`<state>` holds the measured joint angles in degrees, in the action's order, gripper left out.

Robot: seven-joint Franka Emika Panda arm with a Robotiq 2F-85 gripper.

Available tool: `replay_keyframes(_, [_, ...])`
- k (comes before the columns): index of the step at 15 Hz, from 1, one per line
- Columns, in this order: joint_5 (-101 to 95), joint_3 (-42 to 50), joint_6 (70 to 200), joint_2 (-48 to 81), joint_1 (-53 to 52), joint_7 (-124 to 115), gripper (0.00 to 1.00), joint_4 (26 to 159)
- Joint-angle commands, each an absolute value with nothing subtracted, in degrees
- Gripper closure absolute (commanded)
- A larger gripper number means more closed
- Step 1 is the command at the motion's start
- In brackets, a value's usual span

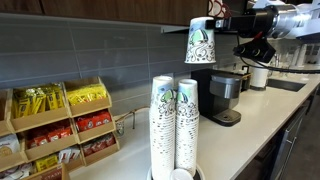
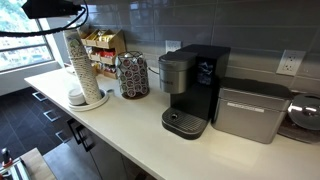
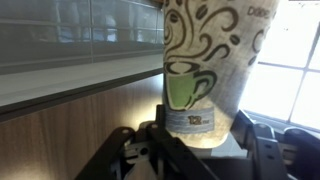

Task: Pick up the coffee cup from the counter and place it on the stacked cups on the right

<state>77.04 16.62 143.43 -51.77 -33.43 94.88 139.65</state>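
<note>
The gripper I have will release the coffee cup on top of the cup column nearer the black coffee machine [image 1: 188, 84].
My gripper [image 1: 212, 24] is shut on the coffee cup [image 1: 200, 43], a white paper cup with green print. It holds the cup high in the air, wide mouth down. In the wrist view the cup [image 3: 205, 60] fills the middle, with the gripper's [image 3: 195, 142] fingers on both sides of its narrow end. The stacked cups [image 1: 175, 122] stand as twin columns on a round tray on the counter [image 1: 262, 110], below the held cup and to its left. In an exterior view the columns [image 2: 78, 62] stand under the dark gripper [image 2: 55, 9]; the held cup is not clear there.
A black coffee machine [image 1: 222, 98] [image 2: 190, 88] stands on the counter past the columns. A wooden snack rack [image 1: 60, 125] [image 2: 105, 48] and a pod carousel [image 2: 133, 75] stand by the wall. A silver appliance [image 2: 250, 110] and a stack of white cup lids are also there.
</note>
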Motion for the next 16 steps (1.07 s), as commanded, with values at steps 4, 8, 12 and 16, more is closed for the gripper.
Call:
replay_keyframes(4, [82.98, 12.79, 136.89, -49.52, -24.70, 97.35, 0.37, 139.22])
replay_keyframes(8, [85.09, 11.52, 132.92, -48.98, -21.50, 97.46, 0.62, 140.25])
replay_keyframes(12, [89.01, 7.24, 125.32, -47.62, -12.83, 98.83, 0.62, 141.08])
replay_keyframes(16, [92.01, 3.47, 121.23, -46.24, -6.83, 102.58, 0.62, 141.70])
